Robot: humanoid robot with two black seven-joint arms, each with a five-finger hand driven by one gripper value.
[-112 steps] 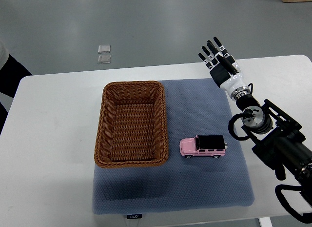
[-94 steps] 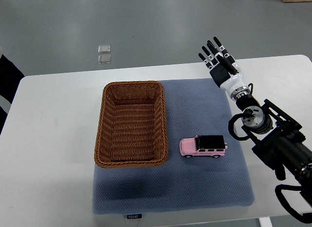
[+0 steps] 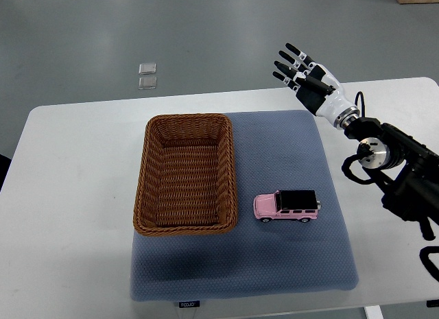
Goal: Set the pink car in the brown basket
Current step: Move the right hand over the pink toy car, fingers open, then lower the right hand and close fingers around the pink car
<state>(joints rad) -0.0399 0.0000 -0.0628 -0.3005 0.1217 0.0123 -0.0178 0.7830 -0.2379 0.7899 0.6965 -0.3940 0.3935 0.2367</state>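
My right gripper should grip the black-roofed rear part [image 3: 303, 201] of the pink car, and the car's pink hood will stay free.
A pink toy car with a black roof [image 3: 287, 206] lies on its wheels on the blue-grey mat [image 3: 274, 264], just right of the brown wicker basket [image 3: 146, 169]. The basket holds nothing. My right hand [image 3: 304, 73] is open with its fingers spread, over the table's far edge, well beyond the car and to its right. It holds nothing. The left arm is out of view but for a sliver at the left edge.
The white table [image 3: 75, 216] carries the mat. My right arm [image 3: 394, 168] runs along the right side of the table. Two small square tiles [image 3: 146, 75] lie on the grey floor beyond the table.
My right hand has risen a little and swung its fingers toward the left; the arm has pulled back to the right. A dark shape at the left edge has almost gone. The car has not moved.
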